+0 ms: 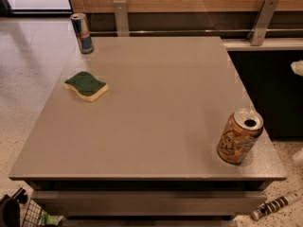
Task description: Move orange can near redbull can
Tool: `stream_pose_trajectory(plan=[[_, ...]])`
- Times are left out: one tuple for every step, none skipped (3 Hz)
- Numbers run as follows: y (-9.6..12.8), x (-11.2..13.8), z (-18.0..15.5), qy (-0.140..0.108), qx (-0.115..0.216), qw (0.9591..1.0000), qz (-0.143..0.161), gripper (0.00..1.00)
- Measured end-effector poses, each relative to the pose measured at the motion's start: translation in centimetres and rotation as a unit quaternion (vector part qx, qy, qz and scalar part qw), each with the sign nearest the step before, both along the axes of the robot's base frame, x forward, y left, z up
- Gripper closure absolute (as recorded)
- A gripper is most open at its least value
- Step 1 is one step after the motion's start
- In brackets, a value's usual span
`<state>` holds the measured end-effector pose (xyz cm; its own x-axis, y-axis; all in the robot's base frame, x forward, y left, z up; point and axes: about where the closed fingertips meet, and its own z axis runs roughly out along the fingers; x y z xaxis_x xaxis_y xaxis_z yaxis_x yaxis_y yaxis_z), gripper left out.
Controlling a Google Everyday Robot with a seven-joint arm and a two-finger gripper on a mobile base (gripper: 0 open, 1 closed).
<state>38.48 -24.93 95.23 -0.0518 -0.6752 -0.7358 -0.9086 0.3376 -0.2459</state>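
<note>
The lower half (236, 144) of the orange can is the next place my gripper should go to and close on, leaving the can's silver top clear.
The orange can (239, 136) stands upright at the table's near right corner, with its silver top and pull-tab hole showing. The redbull can (82, 33), slim and blue-silver, stands upright at the far left corner, a full table diagonal away from the orange can. My gripper is out of view past the right edge. Only a pale sliver of the arm (298, 67) shows there, off the table and well right of the orange can.
A green and yellow sponge (86, 85) lies on the grey table (156, 93) left of middle. Two metal brackets (120, 17) rise against the wooden wall behind. A speckled rod (277, 205) lies on the floor at the lower right, and a black wire basket (19, 214) at the lower left.
</note>
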Motion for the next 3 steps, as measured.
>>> stream_pose_trajectory(plan=[[0.6, 0.5, -0.5, -0.039, 0.076, 0.9964, 0.008, 0.00], [0.8, 0.6, -1.3, -0.062, 0.130, 0.9896, 0.006, 0.00], [0.9, 0.3, -2.5, -0.063, 0.161, 0.9850, -0.002, 0.00]])
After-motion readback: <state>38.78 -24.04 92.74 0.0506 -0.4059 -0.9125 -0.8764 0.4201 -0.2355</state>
